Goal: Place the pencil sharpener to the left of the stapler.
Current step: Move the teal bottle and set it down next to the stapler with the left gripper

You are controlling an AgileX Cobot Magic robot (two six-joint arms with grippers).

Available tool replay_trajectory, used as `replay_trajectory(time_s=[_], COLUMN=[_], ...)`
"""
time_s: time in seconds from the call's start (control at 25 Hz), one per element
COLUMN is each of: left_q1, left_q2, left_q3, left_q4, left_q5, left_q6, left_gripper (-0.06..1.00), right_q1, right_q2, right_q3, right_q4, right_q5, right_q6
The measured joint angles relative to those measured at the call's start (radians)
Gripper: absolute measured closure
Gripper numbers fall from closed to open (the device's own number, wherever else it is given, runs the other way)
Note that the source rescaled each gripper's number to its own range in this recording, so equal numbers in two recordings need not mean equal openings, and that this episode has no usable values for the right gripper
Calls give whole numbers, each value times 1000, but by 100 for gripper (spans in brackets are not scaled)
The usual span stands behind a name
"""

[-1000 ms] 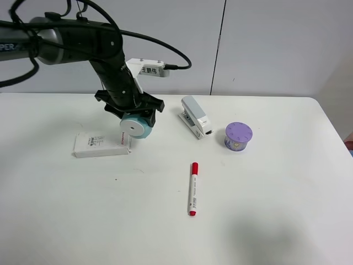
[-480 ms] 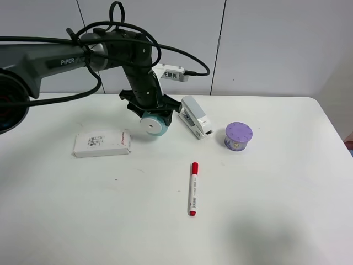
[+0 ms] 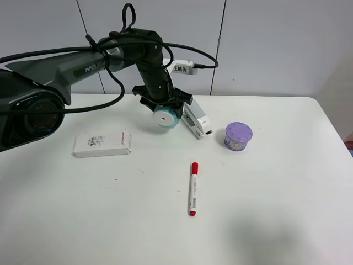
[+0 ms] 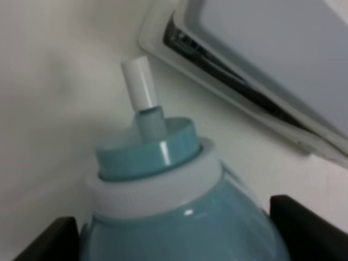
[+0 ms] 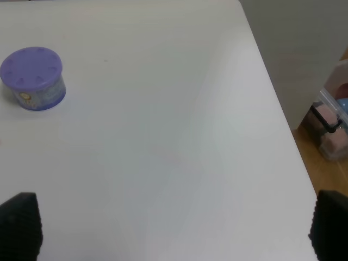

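Observation:
The teal bottle will go from my left gripper onto the table [image 3: 169, 127] close beside the stapler, on the side of the flat white box. The teal bottle is now close against the stapler.
The teal bottle hangs in my left gripper [image 3: 164, 109], which is shut on it, its flat white round end facing the front of the table. It sits close against the left side of the white and light-grey stapler [image 3: 196, 117]. Whether it rests on the table cannot be told. In the left wrist view the teal bottle [image 4: 179, 201] fills the space between the dark fingers [image 4: 46, 244], its small white cap [image 4: 140, 82] pointing toward the stapler [image 4: 261, 60]. My right gripper [image 5: 174, 228] is open over bare table.
A purple round tin [image 3: 238, 136] stands right of the stapler, also seen as the tin [image 5: 33, 78] from the right wrist. A flat white box [image 3: 102, 143] lies at the left. A red marker [image 3: 193, 188] lies in front. The table's right edge [image 5: 283, 125] drops off.
My left gripper has carried the teal bottle rightward and a little back, from beside the white box to right next to the stapler. Nothing else on the table has moved.

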Motion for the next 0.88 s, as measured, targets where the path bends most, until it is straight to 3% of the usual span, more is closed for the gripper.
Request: replay_trajectory(time_s=[0.88], left_q1=[1], left_q2=[77], left_q3=[-7], left_q4=[-48], left_q5=[-24], left_q6=[-2], left_gripper=[94], right_q1=[0], right_q2=[0], right_q3=[0], right_q4=[0], right_q5=[0], right_q6=[0])
